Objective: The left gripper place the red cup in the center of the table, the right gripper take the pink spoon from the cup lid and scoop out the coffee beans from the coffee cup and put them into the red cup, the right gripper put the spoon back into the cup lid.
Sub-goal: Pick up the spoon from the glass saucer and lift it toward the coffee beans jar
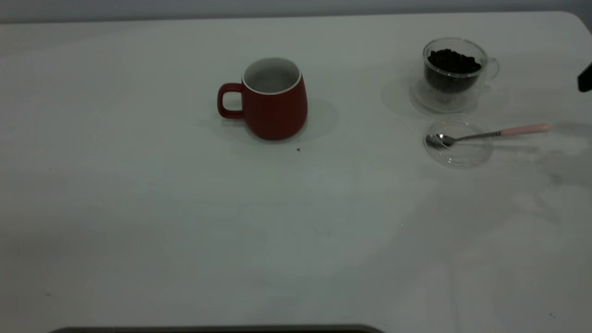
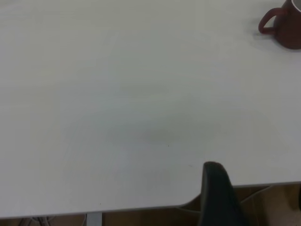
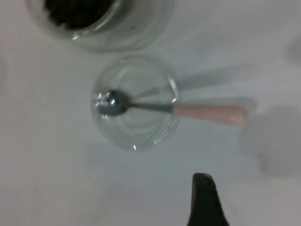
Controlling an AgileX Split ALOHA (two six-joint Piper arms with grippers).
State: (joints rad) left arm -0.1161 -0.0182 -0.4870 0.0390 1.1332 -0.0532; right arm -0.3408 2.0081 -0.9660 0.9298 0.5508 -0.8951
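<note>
I will next bring my right gripper to the middle of the pink spoon's handle [image 1: 526, 130] [image 3: 210, 113], just outside the clear glass saucer, and close it there.
The red cup [image 1: 276, 104] stands upright near the middle of the white table [image 1: 185, 208], handle to the left; it also shows far off as the red cup [image 2: 288, 28]. No gripper touches it. The pink spoon [image 1: 490, 134] lies with its bowl in the clear glass saucer [image 1: 459, 148]. Behind them, the glass coffee cup [image 1: 453, 76] holds coffee beans [image 1: 453, 61]. My right gripper [image 1: 585, 77] peeks in at the right edge; its one visible finger [image 3: 203, 200] hovers beside the glass saucer [image 3: 136, 127] and spoon [image 3: 188, 110], holding nothing. My left gripper [image 2: 257, 176] stands open over the table's edge.
A clear saucer [image 1: 428, 99] sits under the coffee cup. A tiny dark speck [image 1: 298, 149] lies by the red cup. A dark strip [image 1: 217, 329] runs along the near edge. Wide bare tabletop lies at the left and front.
</note>
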